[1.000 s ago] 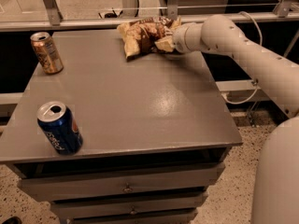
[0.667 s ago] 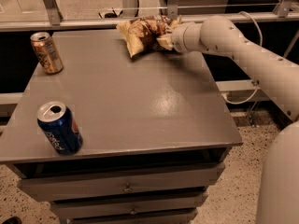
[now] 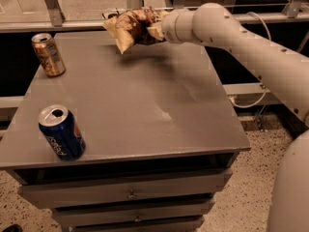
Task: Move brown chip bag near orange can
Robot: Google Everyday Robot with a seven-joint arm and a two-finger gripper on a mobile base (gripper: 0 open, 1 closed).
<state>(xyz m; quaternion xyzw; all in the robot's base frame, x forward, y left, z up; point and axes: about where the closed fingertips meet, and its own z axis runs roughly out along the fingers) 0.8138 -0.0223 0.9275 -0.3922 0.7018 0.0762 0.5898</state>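
My gripper will release the brown chip bag on the far end of the grey table [image 3: 85, 48], against the orange can. The bag still hangs a little above that edge.
The brown chip bag [image 3: 129, 28] is crumpled, with a dark brown centre and pale yellow ends, and hangs a little above the far edge of the grey table [image 3: 145, 100]. My gripper [image 3: 153, 27] is shut on its right end, reaching in from the right on the white arm [image 3: 231, 33]. The orange can [image 3: 48, 54] stands upright at the table's far left, well to the left of the bag.
A blue Pepsi can [image 3: 62, 132] stands upright near the table's front left corner. Drawers [image 3: 130, 193] sit below the tabletop. A metal rail [image 3: 82, 23] runs behind the table. The robot's white body [image 3: 289, 187] is at the lower right.
The gripper has lifted the chip bag off the table and carried it a little to the left. The two cans have not moved.
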